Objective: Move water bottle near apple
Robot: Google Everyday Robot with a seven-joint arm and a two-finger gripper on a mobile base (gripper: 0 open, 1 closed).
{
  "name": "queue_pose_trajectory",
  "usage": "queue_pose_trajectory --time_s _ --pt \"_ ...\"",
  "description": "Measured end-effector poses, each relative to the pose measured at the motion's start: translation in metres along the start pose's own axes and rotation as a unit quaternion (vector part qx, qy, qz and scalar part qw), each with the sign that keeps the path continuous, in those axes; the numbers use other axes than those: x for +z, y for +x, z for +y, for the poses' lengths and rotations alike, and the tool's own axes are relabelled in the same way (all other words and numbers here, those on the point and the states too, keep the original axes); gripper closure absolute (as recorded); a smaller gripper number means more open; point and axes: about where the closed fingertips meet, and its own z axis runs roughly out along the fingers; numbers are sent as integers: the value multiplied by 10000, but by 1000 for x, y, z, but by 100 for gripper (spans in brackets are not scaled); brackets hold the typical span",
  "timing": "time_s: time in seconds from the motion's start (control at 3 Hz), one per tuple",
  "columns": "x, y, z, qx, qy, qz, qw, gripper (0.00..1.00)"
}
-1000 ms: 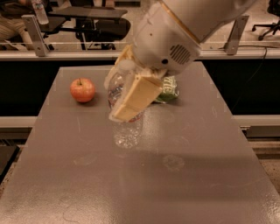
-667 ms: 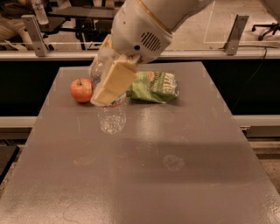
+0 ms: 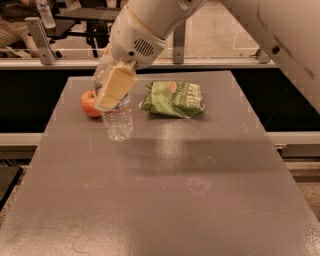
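Observation:
I will use my gripper to set the clear water bottle down on the grey table (image 3: 110, 131), so that it stands close in front of the red-orange apple.
The clear water bottle (image 3: 118, 120) is upright in the camera view, its upper part hidden between the pale fingers (image 3: 116, 87). My gripper (image 3: 111, 85) is shut on the bottle at the left of the grey table (image 3: 165, 190). The bottle's base is at or just above the tabletop; I cannot tell which. The red-orange apple (image 3: 89, 104) sits just left of the bottle and slightly behind it, partly hidden by the finger. They are very close.
A green crinkled snack bag (image 3: 174, 99) lies to the right of the bottle. A rail and posts (image 3: 40, 40) run behind the table's far edge. A tiny bottle (image 3: 45, 12) stands far back at the left.
My gripper has carried the water bottle left and towards the back of the table, from beside the snack bag to right next to the apple.

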Motion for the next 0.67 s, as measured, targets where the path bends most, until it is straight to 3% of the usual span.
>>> queue_pose_trajectory --time_s 0.67 --pt "20 6 -38 18 -75 19 10000 100"
